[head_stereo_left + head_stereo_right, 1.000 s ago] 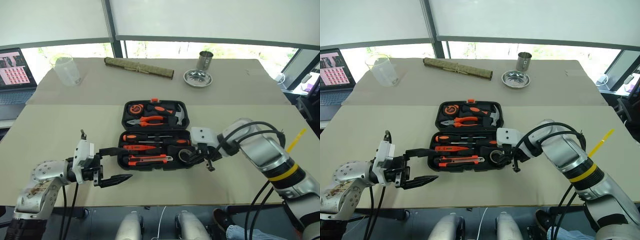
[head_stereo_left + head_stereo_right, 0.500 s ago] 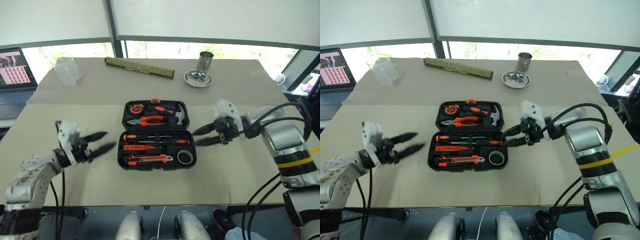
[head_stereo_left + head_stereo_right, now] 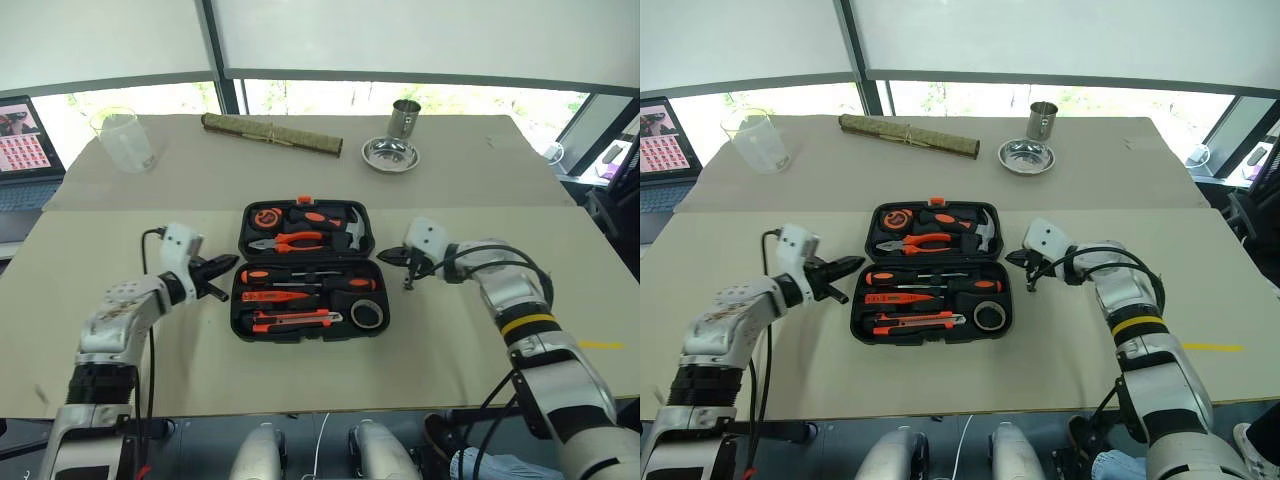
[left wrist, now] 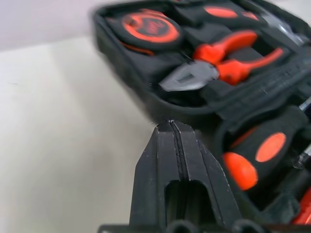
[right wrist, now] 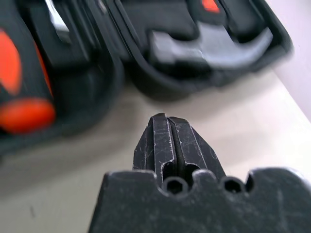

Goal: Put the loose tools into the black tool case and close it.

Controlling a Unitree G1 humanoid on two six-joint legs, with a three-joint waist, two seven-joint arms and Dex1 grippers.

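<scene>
My shut right gripper is beside the case's hinge line; it should open, then pinch the far half's rim (image 3: pixel 371 238) by the hammer to swing that half closed.
The black tool case (image 3: pixel 300 337) lies open in the middle of the table. In its near half sit two long screwdrivers (image 3: pixel 305 276), a slim orange screwdriver (image 3: pixel 272 296), the utility knife (image 3: pixel 296 319) and the dark tape roll (image 3: pixel 367 313). Pliers (image 3: pixel 292 241) and a hammer (image 3: pixel 355 230) fill the far half. My left gripper (image 3: pixel 228 263) is shut and empty, its tip at the case's left side by the hinge line (image 4: pixel 171 124). The right gripper (image 3: pixel 392 257) is also shut and empty, just off the case's right side (image 5: pixel 165 117).
A rolled bamboo mat (image 3: pixel 272 134) lies at the back of the table, with a clear plastic cup (image 3: pixel 120 140) at the back left. A metal cup (image 3: pixel 405 112) and a metal bowl (image 3: pixel 390 153) stand at the back right. A laptop (image 3: pixel 20 135) shows at the far left.
Both grippers have shut. The left one moved from the case's front left corner up to its left side. The right one left the tape roll and came to the case's right side.
</scene>
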